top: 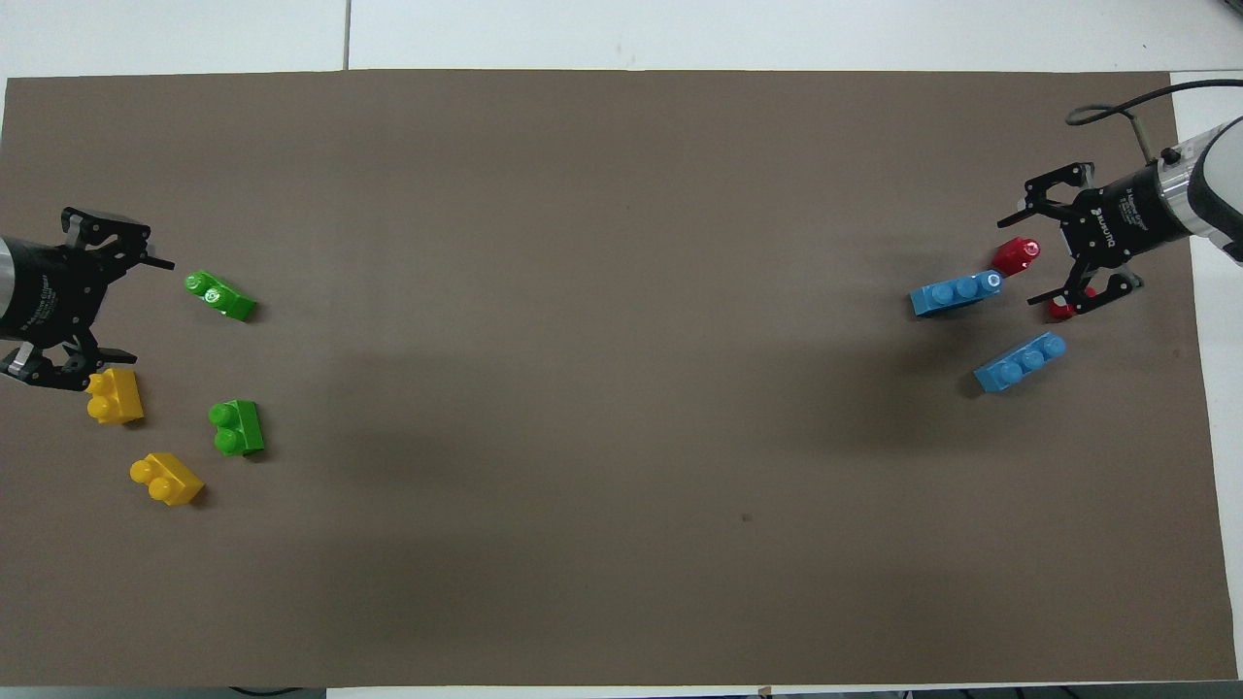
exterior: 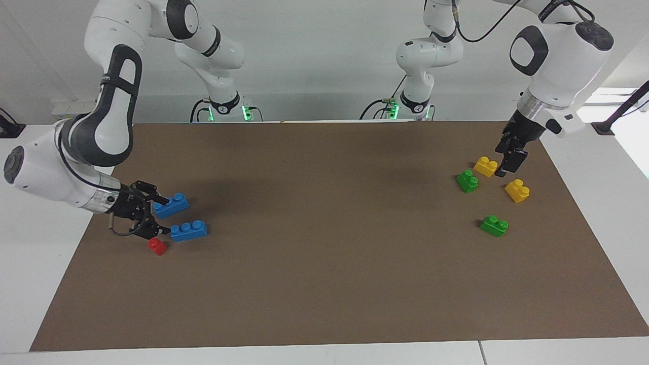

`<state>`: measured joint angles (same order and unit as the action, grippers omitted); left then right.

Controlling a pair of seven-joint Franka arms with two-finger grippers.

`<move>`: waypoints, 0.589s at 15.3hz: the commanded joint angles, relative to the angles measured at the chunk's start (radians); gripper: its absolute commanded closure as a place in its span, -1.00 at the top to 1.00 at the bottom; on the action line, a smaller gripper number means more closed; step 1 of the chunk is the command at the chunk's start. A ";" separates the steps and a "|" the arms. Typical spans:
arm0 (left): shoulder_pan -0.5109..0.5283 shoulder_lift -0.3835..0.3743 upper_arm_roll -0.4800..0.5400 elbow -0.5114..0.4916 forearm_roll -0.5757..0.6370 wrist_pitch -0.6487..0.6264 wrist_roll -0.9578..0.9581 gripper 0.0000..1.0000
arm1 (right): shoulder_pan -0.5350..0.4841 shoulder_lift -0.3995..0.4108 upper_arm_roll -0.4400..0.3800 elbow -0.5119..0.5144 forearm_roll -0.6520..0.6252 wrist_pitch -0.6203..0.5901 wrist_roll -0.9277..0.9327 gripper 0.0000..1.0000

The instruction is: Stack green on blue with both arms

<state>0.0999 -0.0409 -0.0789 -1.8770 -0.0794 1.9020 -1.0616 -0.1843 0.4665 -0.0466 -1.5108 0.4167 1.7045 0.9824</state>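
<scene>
Next, I move my right gripper to the blue brick that touches the red brick and close it on the blue brick's end [top: 981, 285] beside the red brick.
Two blue three-stud bricks lie at the right arm's end of the table, one nearer the robots [exterior: 171, 205] [top: 1020, 361] and one farther [exterior: 188, 230] [top: 957, 291]. My right gripper [exterior: 163, 217] [top: 1027, 260] is open and empty, low, just beside both of them. Two green two-stud bricks lie at the left arm's end, one nearer the robots [exterior: 467, 180] [top: 236, 427] and one farther [exterior: 494, 225] [top: 221, 296]. My left gripper [exterior: 509, 165] [top: 146, 309] is open and empty, up in the air by the yellow bricks.
Two yellow two-stud bricks [exterior: 485, 166] [exterior: 517, 190] lie beside the green ones, under and around the left gripper. A red one-stud brick [exterior: 157, 246] [top: 1015, 254] lies by the right gripper; a second red brick [top: 1063, 309] shows partly under its finger.
</scene>
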 commanded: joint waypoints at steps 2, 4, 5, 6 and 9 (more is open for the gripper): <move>0.009 0.058 -0.002 -0.008 -0.010 0.054 0.058 1.00 | -0.010 0.035 0.008 -0.003 0.025 0.039 -0.002 0.98; 0.033 0.084 -0.002 -0.008 -0.007 0.074 0.097 1.00 | -0.010 0.037 0.008 -0.049 0.027 0.087 -0.031 0.98; 0.038 0.093 -0.002 -0.007 -0.007 0.084 0.109 1.00 | -0.010 0.037 0.008 -0.061 0.027 0.099 -0.036 0.98; 0.044 0.105 -0.002 -0.005 -0.007 0.092 0.120 1.00 | -0.010 0.038 0.008 -0.069 0.027 0.104 -0.036 0.98; 0.044 0.157 -0.004 0.001 0.076 0.109 0.135 1.00 | -0.010 0.037 0.010 -0.113 0.028 0.125 -0.047 0.98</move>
<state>0.1414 0.0838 -0.0773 -1.8785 -0.0520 1.9854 -0.9478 -0.1844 0.5195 -0.0458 -1.5705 0.4167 1.7912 0.9716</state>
